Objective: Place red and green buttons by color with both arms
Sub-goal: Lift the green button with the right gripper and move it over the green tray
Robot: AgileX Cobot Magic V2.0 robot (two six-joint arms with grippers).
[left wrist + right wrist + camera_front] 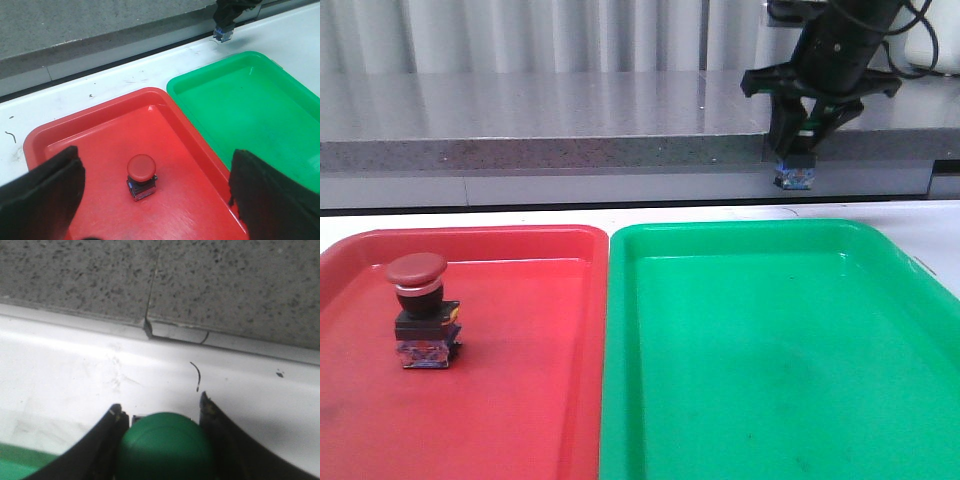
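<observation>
Next, my right gripper lets go of the green button upright near the middle of the green tray (778,342).
The red button (423,310) stands upright in the red tray (520,400), toward its left side; the left wrist view shows the red button (141,170) from above, between and apart from the wide-spread fingers of my open left gripper (155,200). My right gripper (805,135) hangs high at the back right, beyond the far edge of the green tray (770,340), shut on the green button (795,172), whose clear-bluish base pokes out below. In the right wrist view the dark green cap (165,447) fills the space between both fingers of my right gripper (160,412).
The two trays lie side by side and touching, red on the left, green on the right. A grey speckled ledge (570,125) runs along the back of the white table (940,225). A small dark mark (196,375) lies on the table.
</observation>
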